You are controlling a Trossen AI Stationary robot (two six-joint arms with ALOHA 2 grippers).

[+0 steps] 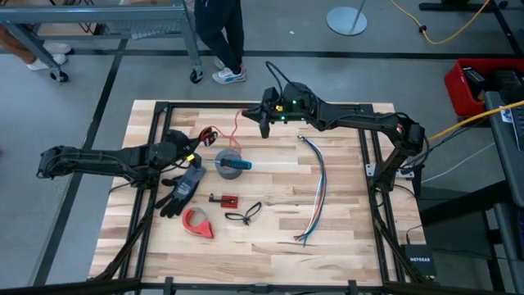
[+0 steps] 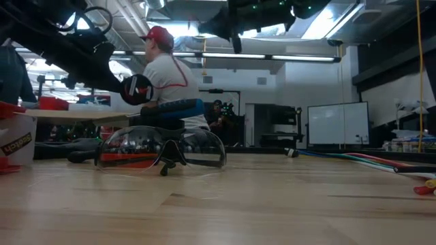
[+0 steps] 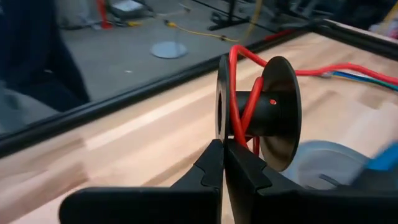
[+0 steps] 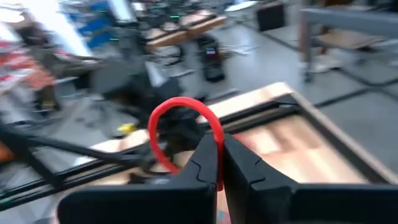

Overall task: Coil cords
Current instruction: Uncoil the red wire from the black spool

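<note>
My right gripper is going to let go of the red cord's end between the grey tape roll and the multicoloured wire bundle (image 1: 268, 142).
A thin red cord (image 1: 239, 121) runs from a small black spool (image 1: 208, 136) to my right gripper (image 1: 263, 120) over the table's far middle. In the left wrist view the cord (image 3: 241, 93) is wound around the spool's hub between two black discs. My left gripper (image 1: 195, 147) is shut at the spool. The spool also shows lifted in the low view (image 2: 137, 88). My right gripper (image 4: 221, 163) is shut on a bend of the cord. My left gripper pinches the lower rim of the spool's near disc (image 3: 219, 134) between its two shut fingers, right beside a strand of the red cord (image 3: 234, 127). The spool stands on edge above the fingertips, clear of the table. My right gripper pinches the red cord (image 4: 219, 144) between its two fingers at a bend. A round loop of the cord (image 4: 163, 118) arches out beyond the fingertips. The cord is lifted clear of the table and slack.
A grey tape roll (image 1: 229, 163) with a blue tool lies near the spool. A black glove (image 1: 182, 187), a red tape roll (image 1: 197, 223), a pair of clear safety glasses (image 1: 244, 215) and a multicoloured wire bundle (image 1: 316, 192) lie nearer. The safety glasses (image 2: 163, 147) also show low. A person stands beyond the far edge.
</note>
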